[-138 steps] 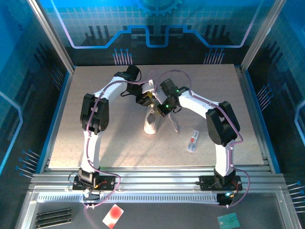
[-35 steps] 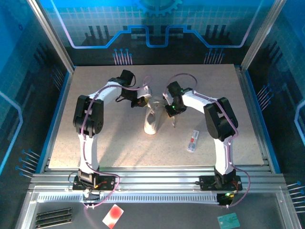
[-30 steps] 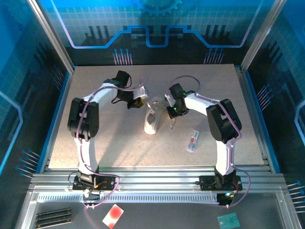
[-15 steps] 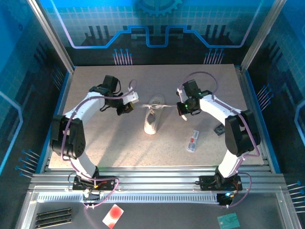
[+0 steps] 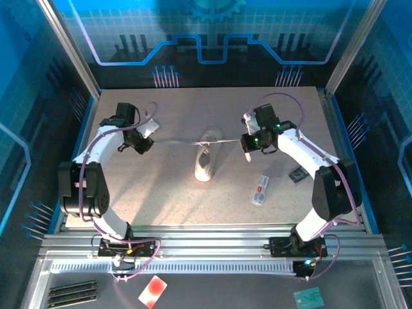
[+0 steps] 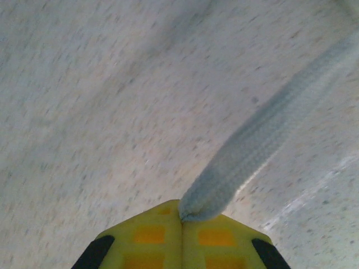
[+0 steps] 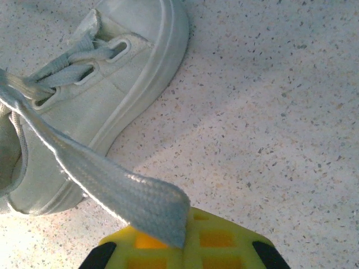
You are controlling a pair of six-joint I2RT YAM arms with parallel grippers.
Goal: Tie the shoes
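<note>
My left gripper has its lace. It will let go of the lace on the bare table (image 5: 168, 164) between the small white sneaker and that gripper.
The small white sneaker (image 5: 206, 158) lies at the middle of the table, and its laced upper and sole (image 7: 112, 73) fill the top left of the right wrist view. Its two laces are stretched out sideways. My left gripper (image 5: 145, 143) sits far to the shoe's left, yellow jaws shut on the left lace (image 6: 263, 134), which runs taut up and right. My right gripper (image 5: 246, 143) is to the shoe's right, shut on the right lace (image 7: 106, 179), a flat white band leading back to the eyelets.
A small flat white rectangular item with red marks (image 5: 260, 190) lies on the table right of the shoe, nearer the front. A small dark object (image 5: 297, 174) sits further right. Blue enclosure walls ring the table (image 5: 161, 199).
Both grippers moved apart from beside the shoe, left one far left and right one to the right, drawing the laces out taut sideways. The shoe stayed in place.
</note>
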